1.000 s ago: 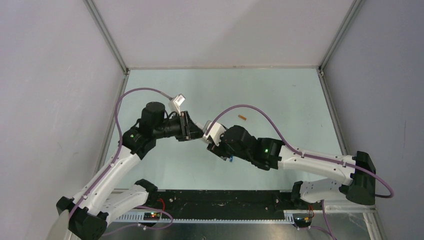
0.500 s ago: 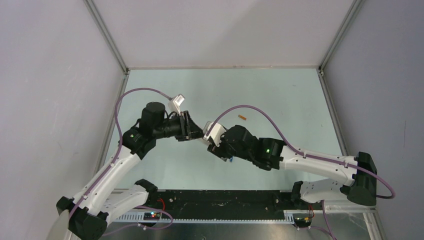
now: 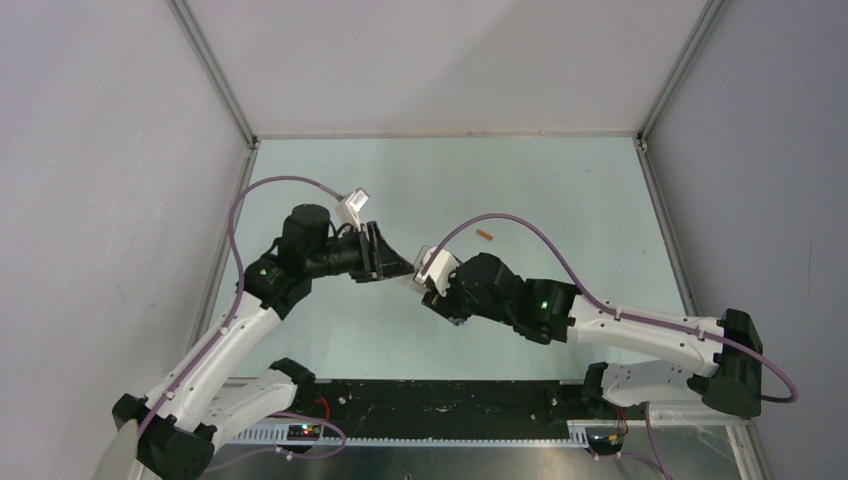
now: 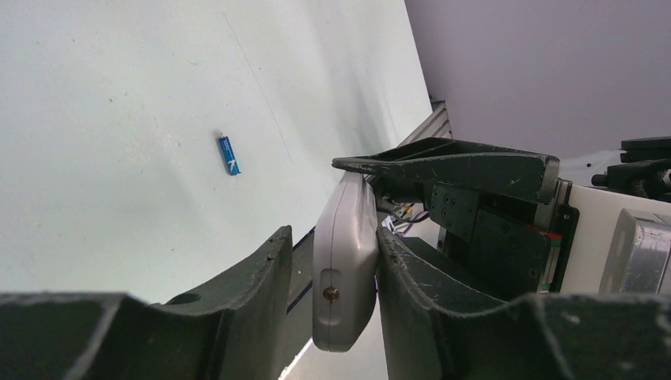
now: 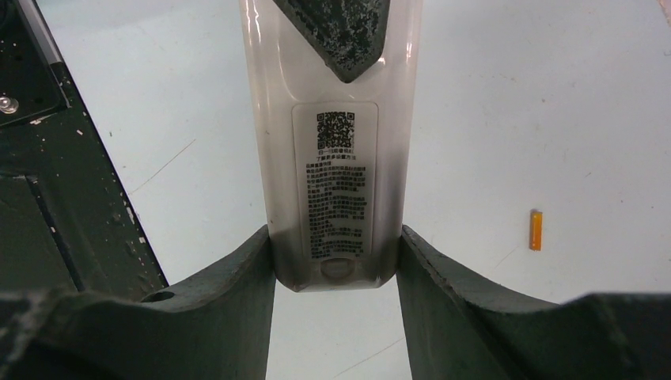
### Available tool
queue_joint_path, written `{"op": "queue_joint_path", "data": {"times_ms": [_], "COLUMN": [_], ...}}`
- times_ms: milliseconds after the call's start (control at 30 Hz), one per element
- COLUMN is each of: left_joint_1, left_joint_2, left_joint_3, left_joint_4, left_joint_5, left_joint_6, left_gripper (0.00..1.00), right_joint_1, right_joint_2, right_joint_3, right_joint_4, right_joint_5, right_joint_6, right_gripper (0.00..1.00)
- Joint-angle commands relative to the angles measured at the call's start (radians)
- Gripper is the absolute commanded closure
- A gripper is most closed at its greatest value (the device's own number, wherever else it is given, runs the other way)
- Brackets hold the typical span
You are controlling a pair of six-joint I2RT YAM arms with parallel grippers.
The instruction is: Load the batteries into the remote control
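Observation:
The remote control is held in my right gripper at the battery cover's tab, so my left gripper should grasp its other end [image 4: 340,311] before my right gripper pushes that tab.
The white remote control [image 5: 332,158] hangs above the table between both grippers, its labelled back towards the right wrist camera. My right gripper [image 5: 334,233] is shut on its long sides at one end. My left gripper [image 4: 328,237] straddles the other end [image 4: 344,269]: one finger [image 4: 411,285] touches it and a narrow gap shows at the other finger [image 4: 261,293]. In the top view the grippers meet mid-table, left [image 3: 398,267] and right [image 3: 420,282]. The orange battery [image 3: 485,236] lies on the table, and shows in the right wrist view [image 5: 536,229]. The blue battery [image 4: 229,153] lies on the table, hidden in the top view.
Grey walls with aluminium frame posts [image 3: 215,75] enclose the pale green table [image 3: 560,190]. A black rail [image 3: 450,400] runs along the near edge between the arm bases. Purple cables [image 3: 500,218] loop over both arms.
My right arm has shifted a little to the right and now covers the spot where the blue battery showed. The left arm has hardly moved.

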Motion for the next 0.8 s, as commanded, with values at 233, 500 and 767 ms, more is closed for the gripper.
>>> {"op": "queue_joint_path", "data": {"times_ms": [233, 500, 767], "left_joint_1": [0.006, 0.006, 0.007], "left_joint_2": [-0.003, -0.001, -0.009], "left_joint_3": [0.038, 0.049, 0.073], "left_joint_4": [0.011, 0.011, 0.012], "left_joint_5": [0.042, 0.057, -0.007], "left_joint_6": [0.012, 0.018, 0.024], "left_gripper": [0.58, 0.99, 1.0], "right_joint_1": [-0.007, -0.019, -0.068], "right_joint_2": [-0.025, -0.022, -0.155], "right_joint_3": [0.001, 0.001, -0.069], "right_joint_4": [0.082, 0.09, 0.109], "right_joint_5": [-0.017, 0.01, -0.041], "right_joint_6": [-0.004, 0.031, 0.202], "right_gripper": [0.69, 0.6, 0.1]}}
